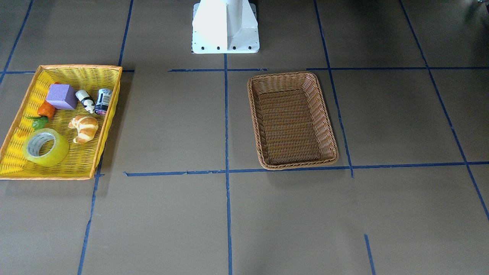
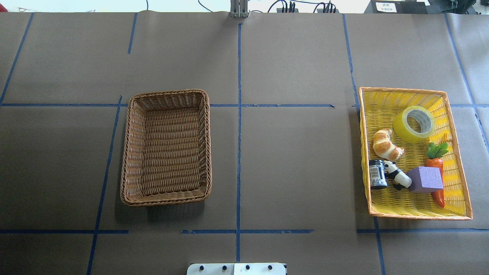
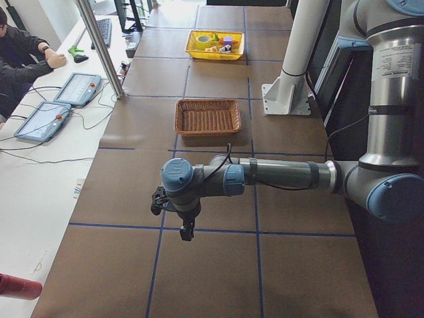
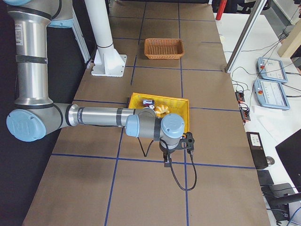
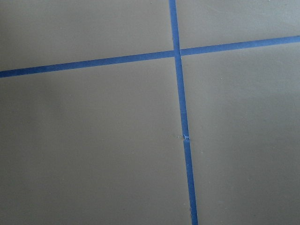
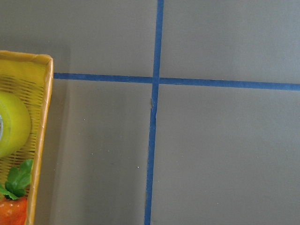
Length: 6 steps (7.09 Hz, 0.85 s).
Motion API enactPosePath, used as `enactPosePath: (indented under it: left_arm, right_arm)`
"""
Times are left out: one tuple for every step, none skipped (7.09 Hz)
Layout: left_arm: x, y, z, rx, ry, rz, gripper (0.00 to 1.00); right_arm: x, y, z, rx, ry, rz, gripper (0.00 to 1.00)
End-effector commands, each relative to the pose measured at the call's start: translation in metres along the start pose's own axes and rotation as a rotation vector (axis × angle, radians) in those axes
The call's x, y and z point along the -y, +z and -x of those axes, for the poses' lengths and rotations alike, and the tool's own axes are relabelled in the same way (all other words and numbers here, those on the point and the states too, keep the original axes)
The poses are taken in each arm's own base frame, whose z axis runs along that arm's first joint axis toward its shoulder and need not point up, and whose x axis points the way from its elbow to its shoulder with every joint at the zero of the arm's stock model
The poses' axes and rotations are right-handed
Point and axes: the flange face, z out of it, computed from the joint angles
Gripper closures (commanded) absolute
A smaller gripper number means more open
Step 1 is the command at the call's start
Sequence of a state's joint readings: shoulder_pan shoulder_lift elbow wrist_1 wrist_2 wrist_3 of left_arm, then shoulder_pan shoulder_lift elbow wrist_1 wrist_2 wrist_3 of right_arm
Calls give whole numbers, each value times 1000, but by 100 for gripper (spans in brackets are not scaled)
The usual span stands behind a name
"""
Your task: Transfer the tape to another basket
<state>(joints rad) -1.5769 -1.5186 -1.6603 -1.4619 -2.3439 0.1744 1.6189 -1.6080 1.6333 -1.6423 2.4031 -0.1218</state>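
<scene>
The tape roll's side (image 1: 29, 146) (image 6: 10, 125) nearest the outer side of the yellow tray is the next spot my right gripper should go to and close on.
The tape (image 1: 46, 147) is a wide yellow roll lying in the far corner of the yellow tray (image 1: 49, 177); it also shows in the overhead view (image 2: 414, 124) and at the left edge of the right wrist view (image 6: 11, 124). The brown wicker basket (image 2: 164, 198) stands empty on the robot's left half of the table (image 1: 298, 165). My left gripper (image 3: 187, 228) hangs over bare table, far from the basket. My right gripper (image 4: 167, 162) hangs just beyond the yellow tray's outer side. Both show only in the side views, so I cannot tell whether they are open or shut.
The yellow tray (image 2: 420, 216) also holds a croissant (image 2: 386, 145), a toy carrot (image 2: 435, 168), a purple block (image 2: 426, 179), a panda figure (image 2: 397, 176) and a small dark can (image 2: 377, 174). Blue tape lines grid the brown table. An operator sits at the side bench (image 3: 26, 56).
</scene>
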Motion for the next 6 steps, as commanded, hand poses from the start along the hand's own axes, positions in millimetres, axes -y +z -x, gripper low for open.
enactPosePath:
  left_arm:
    - [-1, 0, 0, 0, 3, 0, 0]
    - [0, -2, -1, -1, 7, -4, 0]
    - [0, -2, -2, -1, 8, -5, 0]
    - [0, -2, -2, -1, 8, -5, 0]
    - [0, -2, -2, -1, 8, -5, 0]
    - [0, -2, -2, -1, 8, -5, 0]
  right_arm:
    - [11, -1, 13, -2, 4, 0, 0]
    - [54, -21, 54, -54, -74, -33, 0]
    - [57, -23, 60, -66, -86, -39, 0]
    - [61, -9, 82, -60, -130, -16, 0]
    - [63, 4, 100, -50, -52, 1, 0]
    - [63, 6, 143, -38, 25, -2, 0]
